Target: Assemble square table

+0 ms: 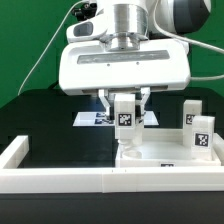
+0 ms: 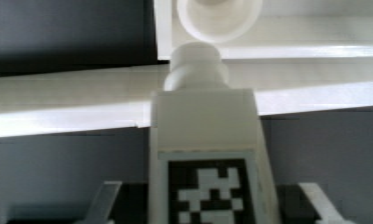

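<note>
Next, I let go of the white table leg with my gripper once it is upright in the round (image 1: pixel 128 151) (image 2: pixel 218 14) near-corner socket of the white square tabletop.
My gripper (image 1: pixel 125 110) is shut on a white table leg (image 1: pixel 125 118) with a black-and-white tag and holds it upright over the near-left part of the white square tabletop (image 1: pixel 165 152). In the wrist view the leg (image 2: pixel 204 130) runs out from between my fingers (image 2: pixel 105 200), and my gripper (image 2: pixel 208 206) grips its tagged end. The leg's rounded tip points at a round corner socket (image 2: pixel 220 16) in the tabletop (image 2: pixel 94 105), just short of it. Two more tagged legs (image 1: pixel 190 112) (image 1: pixel 201 136) stand at the exterior view's right.
A long low white border wall (image 1: pixel 60 180) runs along the front and up the exterior view's left side. The marker board (image 1: pixel 92 118) lies flat on the black table behind the held leg. A green backdrop stands behind.
</note>
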You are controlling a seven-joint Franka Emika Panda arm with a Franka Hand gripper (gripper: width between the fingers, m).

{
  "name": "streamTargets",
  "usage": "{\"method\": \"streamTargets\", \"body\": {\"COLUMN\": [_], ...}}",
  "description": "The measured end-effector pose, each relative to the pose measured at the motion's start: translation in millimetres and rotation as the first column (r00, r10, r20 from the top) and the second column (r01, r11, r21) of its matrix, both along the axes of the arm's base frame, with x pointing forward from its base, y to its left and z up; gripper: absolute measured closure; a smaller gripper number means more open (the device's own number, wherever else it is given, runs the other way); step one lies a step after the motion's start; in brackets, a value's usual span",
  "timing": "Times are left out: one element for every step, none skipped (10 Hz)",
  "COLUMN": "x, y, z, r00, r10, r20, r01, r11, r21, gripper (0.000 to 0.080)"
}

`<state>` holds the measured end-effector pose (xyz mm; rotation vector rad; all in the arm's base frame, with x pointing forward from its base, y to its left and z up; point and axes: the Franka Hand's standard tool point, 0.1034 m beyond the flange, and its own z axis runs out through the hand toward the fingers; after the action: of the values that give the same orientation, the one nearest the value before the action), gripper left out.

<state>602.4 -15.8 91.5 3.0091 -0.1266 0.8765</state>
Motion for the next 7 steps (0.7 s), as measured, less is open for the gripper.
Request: {"method": "streamTargets", "body": {"x": [-5.3,-6.4,-7.6,-8.0,-7.7,-7.5,-8.2], "y": [5.5,7.0,7.6,8.8,9.1,8.8,7.6], "z": [-4.4,-6.8,-9.7,-11.0,-11.4,-11.8,-14.4], "r00": [1.0,1.0,1.0,1.0,1.0,1.0,1.0], "r10": [0.002,0.004,0.005,0.007,0.008,0.007,0.004], "r20": [-0.008,-0.009,-0.014,-0.016,-0.015,-0.012,-0.011], "r01": [-0.002,-0.004,-0.005,-0.007,-0.008,-0.007,-0.005], "r11": [1.0,1.0,1.0,1.0,1.0,1.0,1.0], "r21": [0.002,0.0,0.001,0.001,0.0,-0.002,-0.005], "gripper": [0.0512,0.0512,0.0512,0.0512,0.0512,0.0512,0.0512]}}
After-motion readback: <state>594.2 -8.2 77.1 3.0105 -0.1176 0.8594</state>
